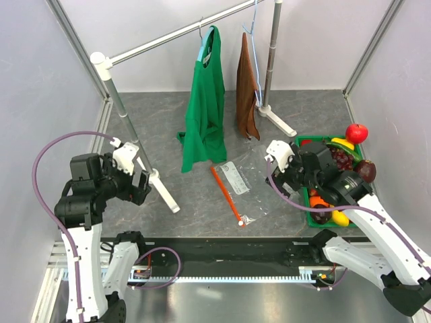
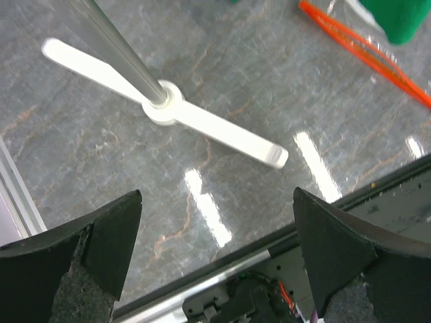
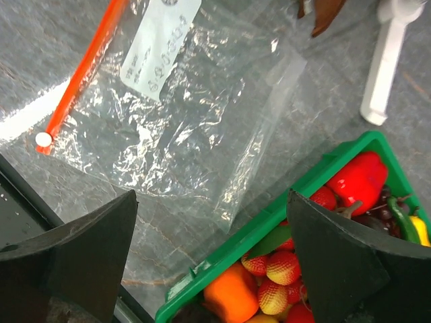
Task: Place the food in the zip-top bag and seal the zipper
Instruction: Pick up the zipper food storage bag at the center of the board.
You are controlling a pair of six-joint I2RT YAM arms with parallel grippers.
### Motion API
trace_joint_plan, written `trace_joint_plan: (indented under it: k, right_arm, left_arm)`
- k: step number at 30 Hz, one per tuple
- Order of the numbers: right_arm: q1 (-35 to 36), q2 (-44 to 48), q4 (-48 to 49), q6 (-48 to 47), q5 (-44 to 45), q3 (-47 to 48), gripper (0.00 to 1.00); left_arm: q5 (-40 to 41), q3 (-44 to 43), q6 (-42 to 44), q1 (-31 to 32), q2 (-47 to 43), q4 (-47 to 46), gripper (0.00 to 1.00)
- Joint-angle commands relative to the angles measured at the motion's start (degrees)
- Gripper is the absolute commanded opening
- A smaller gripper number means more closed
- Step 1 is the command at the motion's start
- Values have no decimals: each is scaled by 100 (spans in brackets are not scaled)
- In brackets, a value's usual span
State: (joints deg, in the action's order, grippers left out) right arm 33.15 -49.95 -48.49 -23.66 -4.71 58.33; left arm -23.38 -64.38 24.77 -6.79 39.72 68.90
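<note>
The zip-top bag needs opening first, so my right gripper needs to close on the middle of the orange-red zipper (image 1: 229, 200) (image 3: 83, 70), next to the white label's near end.
The clear zip-top bag (image 1: 248, 178) lies flat on the grey table, empty; it also shows in the right wrist view (image 3: 195, 114). Its orange-red zipper (image 1: 225, 194) runs along the left edge, with a whitish tab (image 3: 44, 139) at the near end. The food sits in a green tray (image 1: 304, 140) at the right: a red apple (image 1: 356, 132), dark grapes (image 1: 341, 159) and a maroon fruit (image 1: 367, 169). My right gripper (image 3: 212, 269) is open and empty, above the tray's rim (image 3: 269, 219) beside the bag. My left gripper (image 2: 215, 256) is open and empty, far left of the bag.
A clothes rack spans the back, with a green garment (image 1: 205, 108) and a brown one (image 1: 246, 87) hanging. Its white foot (image 2: 202, 124) and pole (image 2: 114, 47) lie just ahead of my left gripper. Strawberries (image 3: 283, 266) and an orange piece (image 3: 232, 299) fill the tray's near corner.
</note>
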Motion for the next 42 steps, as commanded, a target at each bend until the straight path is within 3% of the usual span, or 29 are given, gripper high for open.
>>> trace_joint_plan:
  k: [1,7,14,17,19,24,31,34,42]
  right_arm:
    - [8,-225,287,19,-39,-321,97]
    - [8,-673,901,528,-215,-497,88]
    - [51,-989,2140,2557,110,-936,88]
    - [507,-1270,2659,3165,645,-1104,88]
    - [1148,-1455,2862,3288,1101,-1165,87]
    - [1685,-1868,3082,3403,1060,-1394,84]
    - [1862,-3018,3601,3280,963,-1527,77]
    - [1985,-3195,3829,3394,989,-1438,72]
    - [2310,-3573,3952,3675,981,-1140,70]
  left_arm:
    - [-228,-206,-534,-16,-298,-702,100]
    - [-870,-119,-842,-7,-712,-1177,100]
    - [-1151,57,-1238,-16,-747,-1765,100]
    - [-1134,145,-1414,-7,-659,-1942,100]
    - [-1117,215,-1449,-7,-598,-2004,100]
    - [-1178,303,-1475,-16,-589,-2214,100]
    - [-1336,373,-1599,-7,-580,-2399,100]
    - [-1345,470,-1520,-7,-571,-2425,100]
    - [-1582,672,-1414,-16,-580,-2443,100]
